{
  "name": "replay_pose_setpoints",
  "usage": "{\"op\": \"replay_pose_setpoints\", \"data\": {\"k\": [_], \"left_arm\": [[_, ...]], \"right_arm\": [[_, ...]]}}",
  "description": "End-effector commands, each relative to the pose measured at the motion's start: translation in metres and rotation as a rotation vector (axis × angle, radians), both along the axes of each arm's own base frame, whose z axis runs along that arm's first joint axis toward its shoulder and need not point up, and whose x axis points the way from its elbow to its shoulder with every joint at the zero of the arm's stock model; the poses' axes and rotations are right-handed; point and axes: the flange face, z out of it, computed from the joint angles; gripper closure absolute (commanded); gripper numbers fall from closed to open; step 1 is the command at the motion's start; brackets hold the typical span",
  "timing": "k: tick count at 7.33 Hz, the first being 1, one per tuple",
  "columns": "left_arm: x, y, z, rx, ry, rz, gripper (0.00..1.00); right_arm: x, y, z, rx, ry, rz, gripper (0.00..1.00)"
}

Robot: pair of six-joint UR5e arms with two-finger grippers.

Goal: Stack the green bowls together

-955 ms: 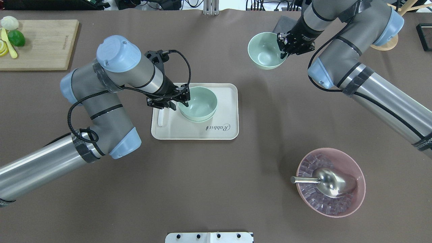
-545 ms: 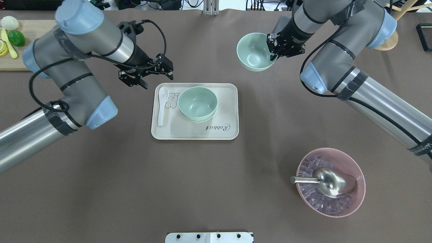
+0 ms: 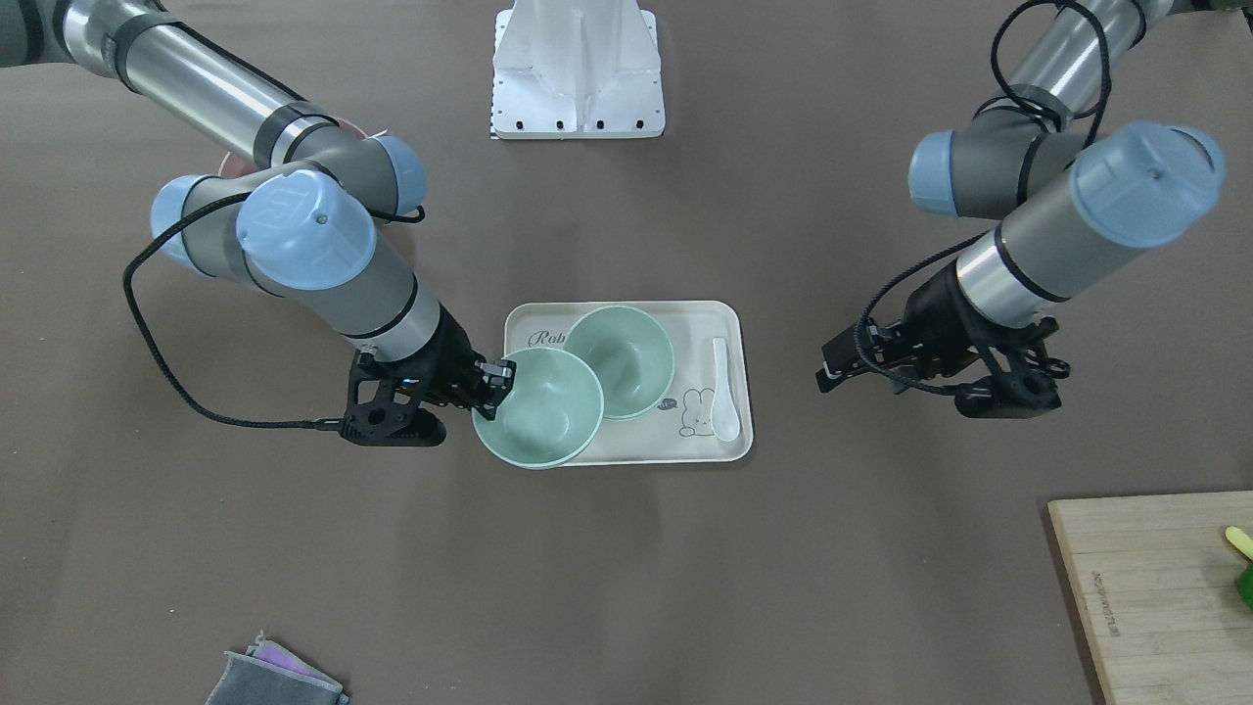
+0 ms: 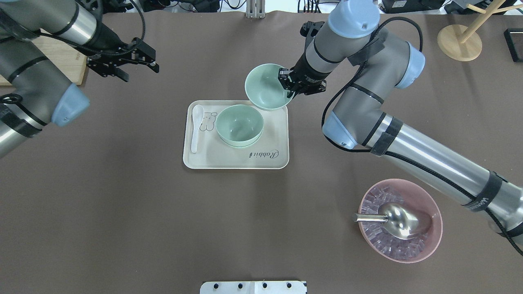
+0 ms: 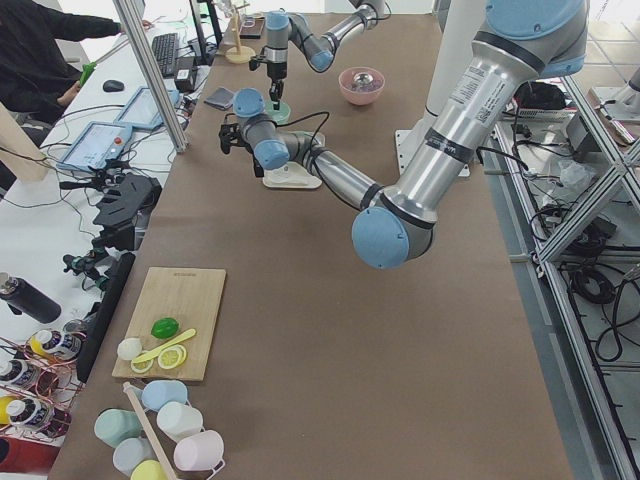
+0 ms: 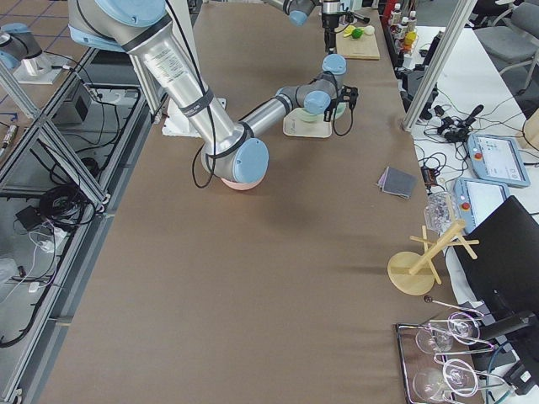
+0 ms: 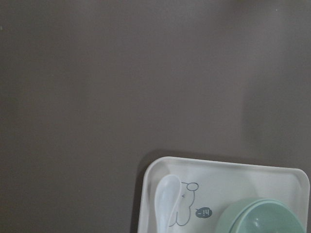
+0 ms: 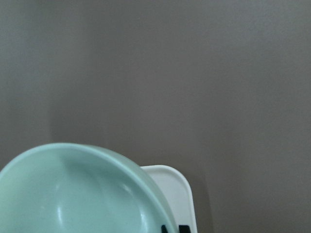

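Note:
I need to use my right gripper to let the raised green bowl go inside the nested green bowls on the cream tray (image 3: 618, 360).
Two pale green bowls sit nested (image 4: 239, 124) on the cream tray (image 4: 245, 161), a double rim showing; the stack also shows in the front view (image 3: 619, 360) and the left wrist view (image 7: 262, 219). My right gripper (image 4: 291, 83) is shut on the rim of a third green bowl (image 4: 263, 86) and holds it raised over the tray's far right corner, beside the stack. That bowl fills the lower left of the right wrist view (image 8: 82, 194). My left gripper (image 4: 138, 70) is open and empty, off to the far left of the tray.
A white spoon (image 4: 195, 127) lies at the tray's left side. A pink bowl (image 4: 429, 245) with ice and a metal scoop (image 4: 394, 218) stands near right. A wooden stand (image 4: 457, 43) is far right, a cutting board (image 3: 1165, 587) far left, a grey cloth (image 3: 279, 678) beyond.
My left gripper has let go of the bowl on the tray and drawn back to the far left. My right gripper has carried its bowl leftward to the tray's far right corner.

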Motion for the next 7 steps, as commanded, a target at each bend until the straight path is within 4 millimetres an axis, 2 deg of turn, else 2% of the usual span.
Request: {"op": "replay_pose_setpoints", "data": {"k": [1, 2, 4, 5, 7], "left_arm": [[-0.038, -0.009, 0.035, 0.048, -0.027, 0.014, 0.02], [-0.038, -0.009, 0.039, 0.047, -0.030, 0.017, 0.03], [-0.038, -0.008, 0.044, 0.041, -0.034, 0.018, 0.02], [-0.039, -0.010, 0.048, 0.037, -0.036, 0.017, 0.02], [-0.039, -0.007, 0.059, 0.029, -0.041, 0.019, 0.02]], "right_arm": [[-0.024, 0.021, -0.021, -0.012, -0.019, -0.009, 1.00], [-0.035, 0.029, -0.021, -0.024, -0.004, -0.017, 1.00], [-0.052, 0.045, -0.033, -0.030, -0.011, -0.035, 1.00], [-0.055, 0.048, -0.041, -0.040, -0.019, -0.032, 1.00], [-0.059, 0.049, -0.044, -0.029, -0.017, -0.027, 1.00]]}}
